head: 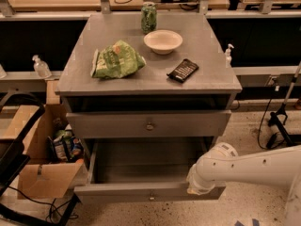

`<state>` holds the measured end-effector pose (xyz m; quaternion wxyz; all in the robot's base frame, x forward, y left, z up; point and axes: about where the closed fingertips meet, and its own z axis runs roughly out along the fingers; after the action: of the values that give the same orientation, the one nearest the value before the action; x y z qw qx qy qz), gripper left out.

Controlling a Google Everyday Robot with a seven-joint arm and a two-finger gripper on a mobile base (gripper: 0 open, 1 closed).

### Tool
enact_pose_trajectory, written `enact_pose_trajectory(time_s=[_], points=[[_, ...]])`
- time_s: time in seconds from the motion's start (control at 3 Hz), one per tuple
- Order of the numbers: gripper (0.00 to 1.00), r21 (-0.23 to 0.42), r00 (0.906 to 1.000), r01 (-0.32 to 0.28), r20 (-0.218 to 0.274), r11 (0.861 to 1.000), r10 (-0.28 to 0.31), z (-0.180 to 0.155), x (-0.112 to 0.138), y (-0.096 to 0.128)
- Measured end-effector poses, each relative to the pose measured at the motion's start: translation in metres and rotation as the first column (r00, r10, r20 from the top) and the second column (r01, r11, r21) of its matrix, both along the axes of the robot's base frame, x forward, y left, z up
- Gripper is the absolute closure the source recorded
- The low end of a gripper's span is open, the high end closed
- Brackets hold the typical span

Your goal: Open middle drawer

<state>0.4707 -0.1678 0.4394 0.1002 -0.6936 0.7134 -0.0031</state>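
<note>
Next, the gripper releases the middle drawer slightly further out, its front above the part of the floor just before the cabinet [152,204].
The middle drawer [149,124] is a wide grey front with a small round knob, under the grey cabinet top. It stands about flush with the cabinet. Below it the taller bottom drawer [141,192] is pulled far out, its inside bare. Above it there is a dark narrow slot [148,102]. My white arm [244,166] comes in from the right. My gripper [194,186] is at the right end of the bottom drawer's front, below the middle drawer and to the right of its knob, mostly hidden by the arm's rounded wrist.
On the cabinet top lie a green chip bag [115,60], a white bowl [162,41], a green can [148,17] and a dark snack bar [183,70]. An open cardboard box [42,173] with items stands to the left. Cables and a stand [280,117] are at the right.
</note>
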Motion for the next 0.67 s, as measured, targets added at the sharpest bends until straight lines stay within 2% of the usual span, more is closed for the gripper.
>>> enact_pose_trajectory(time_s=[0.33,0.67], points=[[1.00,0.014,0.9993,-0.027,-0.028,1.000,0.027,0.0043,-0.0245,0.0040],[1.00,0.017,0.9990,-0.032,-0.032,0.999,0.032,0.0049,-0.0283,0.0046]])
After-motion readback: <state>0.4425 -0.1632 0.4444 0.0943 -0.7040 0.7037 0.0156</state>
